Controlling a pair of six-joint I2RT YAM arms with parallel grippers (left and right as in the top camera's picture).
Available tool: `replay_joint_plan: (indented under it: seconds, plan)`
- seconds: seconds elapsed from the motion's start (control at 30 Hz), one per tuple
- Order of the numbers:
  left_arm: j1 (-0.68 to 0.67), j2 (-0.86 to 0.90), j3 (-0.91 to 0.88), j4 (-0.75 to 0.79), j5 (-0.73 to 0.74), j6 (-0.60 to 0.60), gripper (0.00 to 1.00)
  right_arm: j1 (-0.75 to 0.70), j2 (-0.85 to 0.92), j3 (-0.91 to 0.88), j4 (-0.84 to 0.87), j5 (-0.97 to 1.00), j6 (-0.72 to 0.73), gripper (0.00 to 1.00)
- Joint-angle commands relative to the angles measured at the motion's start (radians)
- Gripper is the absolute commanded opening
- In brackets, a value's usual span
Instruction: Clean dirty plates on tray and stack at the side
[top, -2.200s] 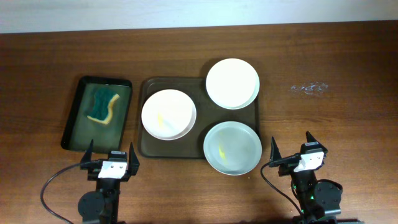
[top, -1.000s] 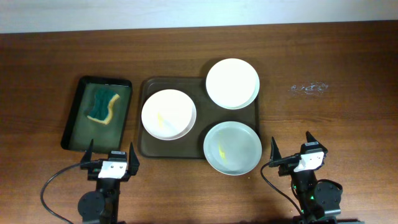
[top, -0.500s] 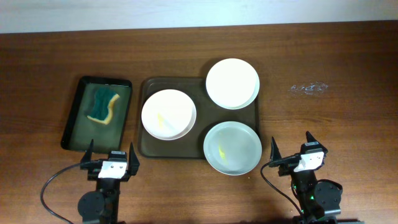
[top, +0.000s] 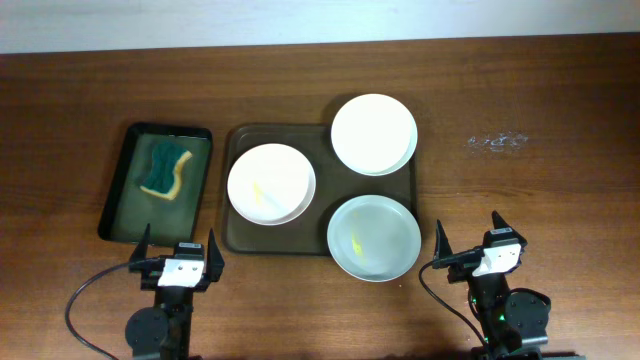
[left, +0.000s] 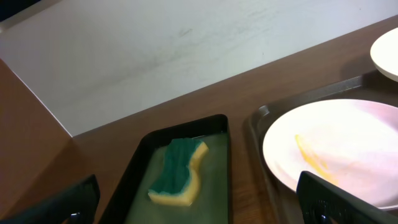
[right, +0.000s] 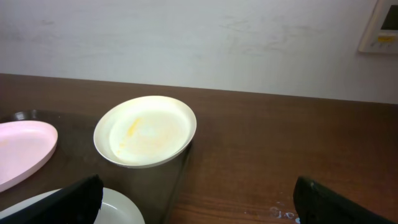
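Note:
Next, my left gripper closes on the green side of the green-yellow sponge (top: 160, 163) (left: 178, 167) in the smaller black tray, so that I can wipe the pink plate with it next.
Three plates sit on the dark brown tray (top: 240, 238). A pink plate (top: 271, 184) with a yellow smear lies at its left and shows in the left wrist view (left: 336, 149). A cream plate (top: 374, 133) overhangs the far right corner and shows in the right wrist view (right: 146, 130). A pale grey-blue plate (top: 373, 237) with a yellow smear overhangs the near right corner. My left gripper (top: 179, 252) is open and empty, near the table's front edge, below the black tray. My right gripper (top: 468, 243) is open and empty, right of the grey-blue plate.
A smaller black tray (top: 125, 190) holding a green-yellow sponge (top: 165, 170) lies left of the brown tray; the sponge also shows in the left wrist view (left: 179, 173). White scuff marks (top: 497, 141) mark the table at the far right. A white wall runs behind the table.

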Motion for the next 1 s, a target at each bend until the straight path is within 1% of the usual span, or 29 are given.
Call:
replay_joint_plan:
  seconds: [0.0,0.83,0.97]
  plan:
    - [-0.005,-0.009,-0.008,0.003,0.010,0.015,0.99,-0.005,-0.003,-0.007,0.000,-0.008,0.011,0.98]
    - [-0.005,-0.009,-0.008,0.004,0.018,0.015,0.99,-0.005,-0.003,-0.007,0.000,0.002,0.011,0.98]
    - [-0.005,-0.009,-0.008,0.013,0.079,-0.069,0.99,-0.005,-0.003,-0.007,0.000,-0.001,0.011,0.98]
